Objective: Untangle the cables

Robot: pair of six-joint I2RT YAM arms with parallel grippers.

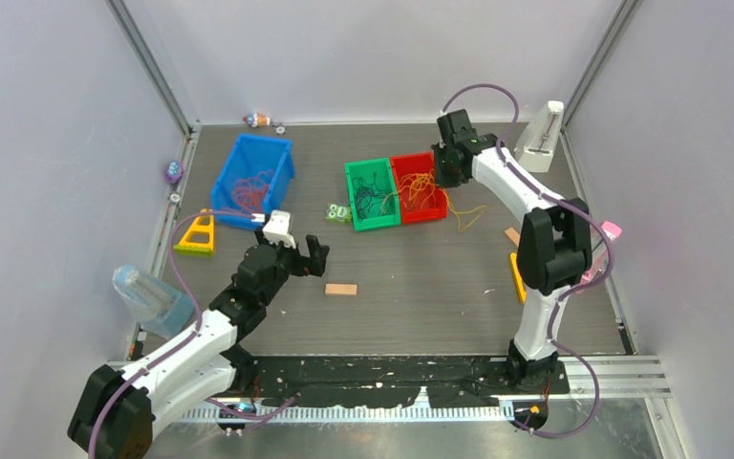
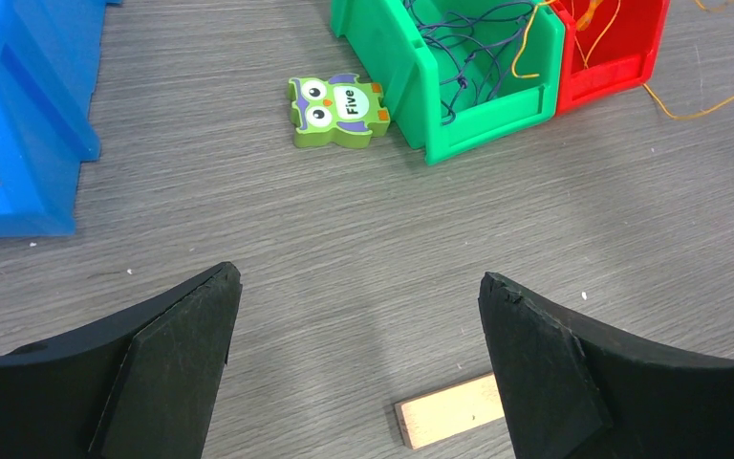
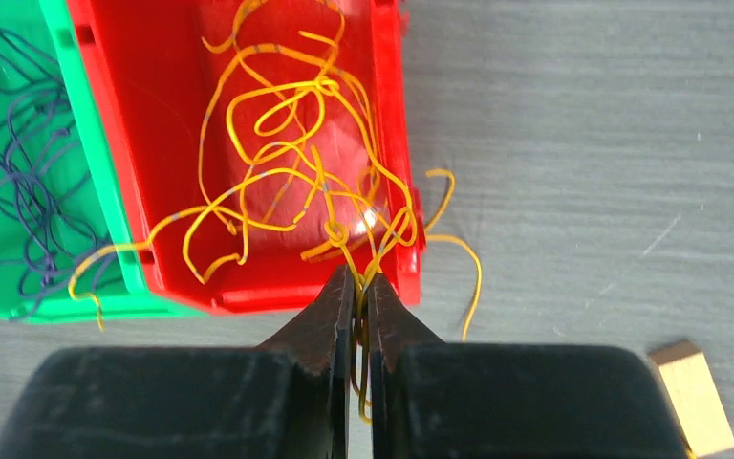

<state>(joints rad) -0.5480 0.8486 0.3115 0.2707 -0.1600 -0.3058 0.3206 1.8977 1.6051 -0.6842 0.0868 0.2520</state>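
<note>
My right gripper is going to release the yellow-orange cables inside the red bin (image 1: pixel 429 212) (image 3: pixel 320 251), and I need to set them free there close to the bin's near side.
Yellow-orange cables (image 3: pixel 287 172) lie tangled in the red bin (image 3: pixel 115 143), and some strands trail over its rim onto the table (image 1: pixel 468 215). My right gripper (image 3: pixel 361 277) is shut on a few of these yellow strands at the bin's near rim; it hangs over the red bin (image 1: pixel 419 215) in the top view (image 1: pixel 442 174). Dark purple cables (image 2: pixel 459 48) fill the green bin (image 2: pixel 411 86). Red cables (image 1: pixel 248 189) lie in the blue bin (image 1: pixel 282 167). My left gripper (image 2: pixel 359 277) is open and empty, low over the table (image 1: pixel 308 258).
A green owl puzzle piece (image 2: pixel 336 110) lies beside the green bin. A wooden block (image 2: pixel 444 411) lies by my left gripper's right finger. Another block (image 3: pixel 693 397) lies right of the red bin. A yellow triangle (image 1: pixel 198 234) and a plastic bottle (image 1: pixel 148 296) sit at the left.
</note>
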